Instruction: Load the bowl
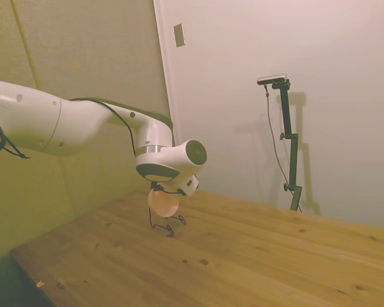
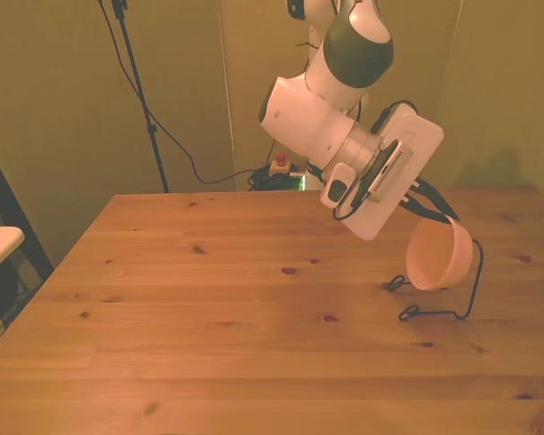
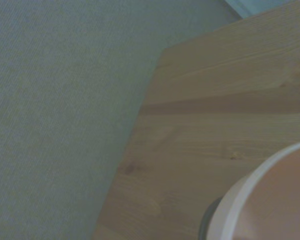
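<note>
My gripper will release the bowl, now hanging tilted over the rack, down in the thin dark wire rack point(image 1: 164, 212), tipped on its side next to the upright loop.
The pale pink-peach bowl point(image 2: 438, 257) hangs tilted on its side just above the table, and my gripper point(image 2: 441, 221) is shut on its upper rim. It sits over the thin dark wire rack point(image 2: 465, 292), close against the rack's upright loop; I cannot tell whether they touch. From the side, the bowl point(image 1: 162, 202) shows below the wrist, directly over the rack point(image 1: 167, 224), with the gripper point(image 1: 157, 188) mostly hidden by the wrist. Up close, the wrist view catches the bowl's pale rim point(image 3: 252, 192) over wooden boards, with a large stretch of wall beside them.
The wooden table point(image 2: 236, 308) stretches wide toward the front view's left and toward the near edge. The rack stands near the table's edge on the front view's right. A wall runs close beside that edge point(image 3: 55, 115).
</note>
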Tool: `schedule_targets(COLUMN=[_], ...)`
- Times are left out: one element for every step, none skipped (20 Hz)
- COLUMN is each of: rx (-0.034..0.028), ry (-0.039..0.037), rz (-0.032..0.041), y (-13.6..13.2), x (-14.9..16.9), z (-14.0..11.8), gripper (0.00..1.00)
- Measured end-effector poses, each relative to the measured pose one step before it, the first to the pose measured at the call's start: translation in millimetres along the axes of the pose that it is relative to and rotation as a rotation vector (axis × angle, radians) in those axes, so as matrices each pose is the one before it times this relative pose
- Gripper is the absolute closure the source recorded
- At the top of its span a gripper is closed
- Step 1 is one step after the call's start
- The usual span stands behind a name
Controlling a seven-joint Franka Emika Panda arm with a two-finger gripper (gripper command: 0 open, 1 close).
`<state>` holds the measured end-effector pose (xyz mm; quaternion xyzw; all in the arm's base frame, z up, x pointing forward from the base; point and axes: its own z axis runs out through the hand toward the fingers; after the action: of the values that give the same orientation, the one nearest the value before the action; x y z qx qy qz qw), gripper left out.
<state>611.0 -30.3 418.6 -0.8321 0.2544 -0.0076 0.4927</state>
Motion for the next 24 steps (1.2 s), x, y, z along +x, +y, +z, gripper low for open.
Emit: schedule_targets(rx=[0.00348, 0.00254, 0.00267, 0.00495, 0.00128, 0.00040, 0.00145, 0.00175, 0.00222, 0.00174, -0.00042, -0.00061, -0.00050, -0.00102, -0.00106, -0.00092, -0.00071, -0.00024, 0.00022, 0.00022, 0.00028, 0.00030, 0.00010, 0.00021], ry=[0.00019, -0.00082, -0.00095, -0.00096, -0.00122, -0.00111, -0.00072, -0.00065, -0.00059, -0.00083, -0.00137, -0.00183, -0.00211, -0.00210, -0.00179, -0.00123, -0.00046, 0.00048, 0.00068, 0.00019, 0.00011, -0.00001, -0.00022, -0.00029], rz=[0.00263, 0.00268, 0.00173, 0.00322, 0.00201, 0.00170, 0.00187, 0.00159, 0.00167, 0.00173, 0.00151, 0.00140, 0.00112, 0.00155, 0.00199, 0.00158, 0.00146, 0.00114, 0.00040, 0.00008, 0.00010, 0.00028, 0.00055, 0.00058], y=[1.58, 1.48, 1.63, 1.61, 1.71, 1.50, 1.07, 1.01, 1.02, 1.25, 1.41, 1.65, 1.71, 1.63, 1.66, 1.25, 1.01, 0.63, 0.12, -0.02, -0.03, 0.05, 0.24, 0.23], x=[1.10, 0.91, 1.02, 1.02, 0.90, 0.76, 0.59, 0.57, 0.58, 0.67, 0.64, 0.71, 0.70, 0.64, 0.68, 0.53, 0.47, 0.39, 0.15, 0.02, 0.00, 0.04, 0.10, 0.09], z=[1.32, 1.21, 1.32, 1.43, 1.29, 1.08, 0.84, 0.82, 0.83, 0.99, 1.14, 1.52, 1.67, 1.58, 1.40, 0.97, 0.65, 0.33, 0.01, -0.01, -0.01, 0.06, 0.19, 0.25], gripper=[1.00, 1.00, 1.00, 1.00, 1.00, 1.00, 1.00, 1.00, 1.00, 1.00, 1.00, 1.00, 1.00, 1.00, 1.00, 1.00, 0.00, 0.00, 0.00, 0.00, 0.00, 0.00, 0.00, 0.00])
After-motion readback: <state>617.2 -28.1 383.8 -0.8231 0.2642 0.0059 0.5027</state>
